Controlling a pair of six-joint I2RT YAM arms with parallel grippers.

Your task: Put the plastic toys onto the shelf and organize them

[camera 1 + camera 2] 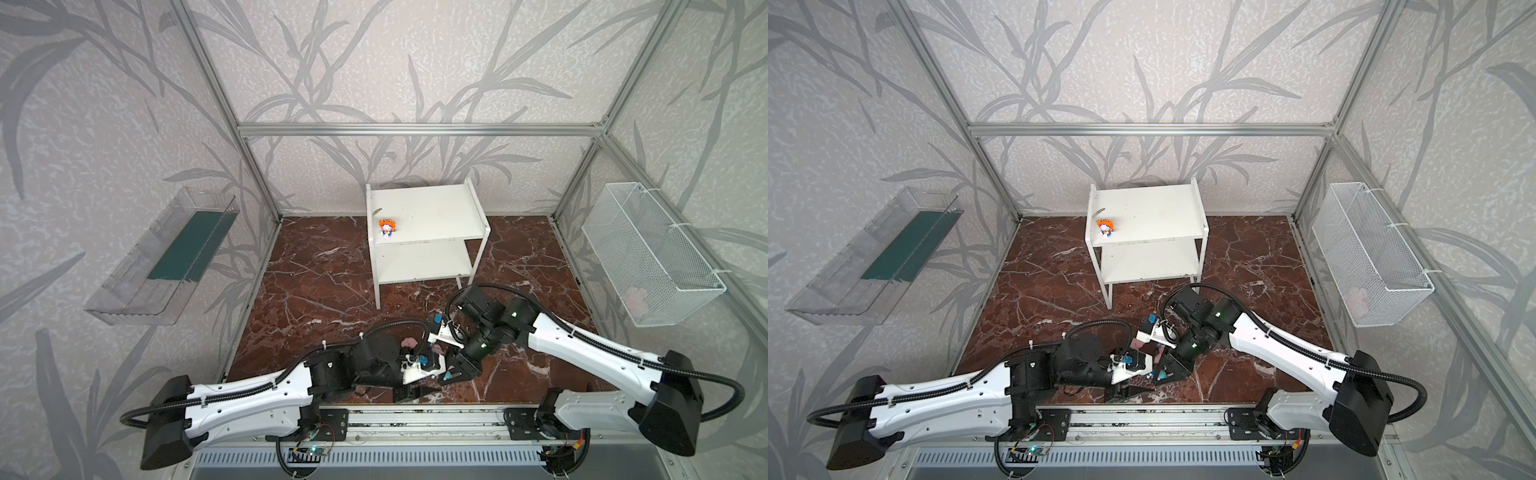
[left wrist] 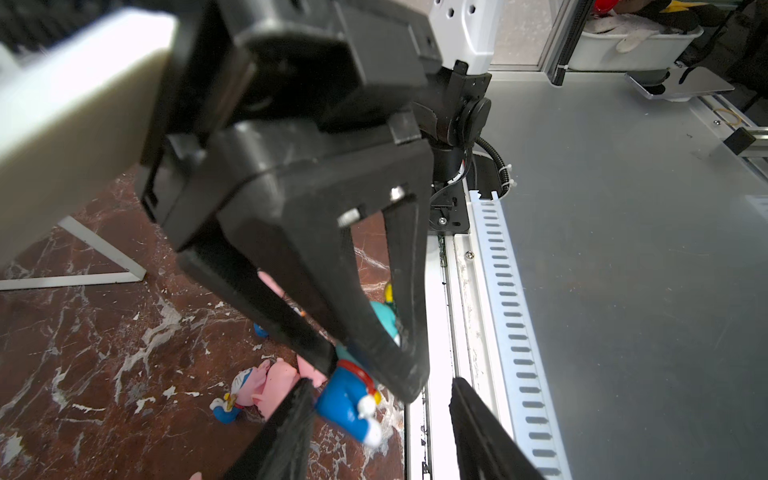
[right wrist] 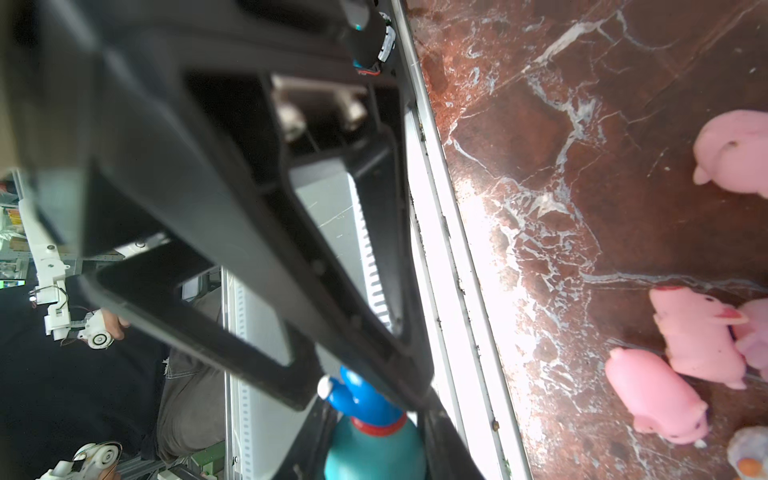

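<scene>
The figurine's blue body points past the robot's right fingers, so the left gripper should hold it while the right gripper takes the figurine's head (image 3: 376, 452) from the side.
My right gripper (image 3: 374, 446) is shut on the teal head of a white-and-blue figurine (image 3: 374, 453), held high above the front edge of the marble floor. The figurine's blue body (image 2: 349, 401) sticks out between the fingers of my left gripper (image 2: 382, 415), which is open; one finger (image 2: 286, 432) is close to the body and the other stands clear of it. Several pink pigs (image 3: 652, 395) and a pink-capped figurine (image 2: 241, 390) lie on the floor beside the grippers. An orange-capped figurine (image 1: 388, 228) stands on the top board of the white shelf (image 1: 432, 216).
A clear tray with a green base (image 1: 166, 257) hangs on the left wall. A white wire mesh basket (image 1: 648, 257) hangs on the right wall with something pink inside. The aluminium rail (image 1: 415, 415) runs right beneath both grippers.
</scene>
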